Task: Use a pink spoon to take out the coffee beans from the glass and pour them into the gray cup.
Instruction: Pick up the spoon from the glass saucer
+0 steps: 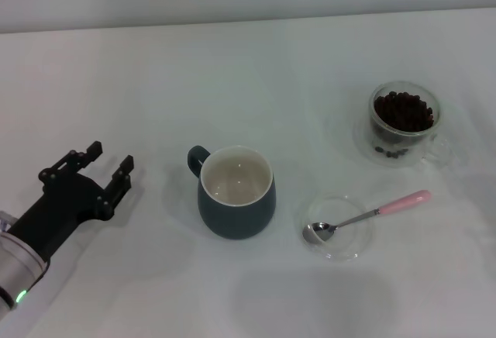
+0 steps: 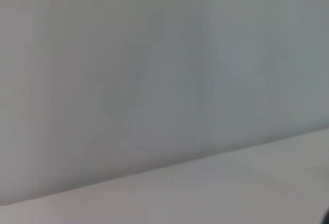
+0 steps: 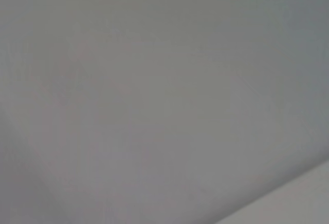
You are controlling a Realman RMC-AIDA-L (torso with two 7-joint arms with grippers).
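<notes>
My right gripper will close on the outer end (image 1: 420, 198) of the pink spoon's handle, the part farthest from the clear glass saucer.
The gray cup (image 1: 235, 191) stands empty at the table's middle, its handle pointing to the far left. The pink spoon (image 1: 370, 214) lies to its right, its metal bowl resting in a flat clear glass saucer (image 1: 338, 226) and its pink handle pointing right. The glass (image 1: 404, 122) stands at the far right, filled with coffee beans (image 1: 403, 111). My left gripper (image 1: 108, 163) is open and empty at the left, well apart from the cup. My right gripper is out of view. Both wrist views show only blank white surface.
The white table (image 1: 155, 82) spreads all around the vessels. A pale wall runs along the table's far edge.
</notes>
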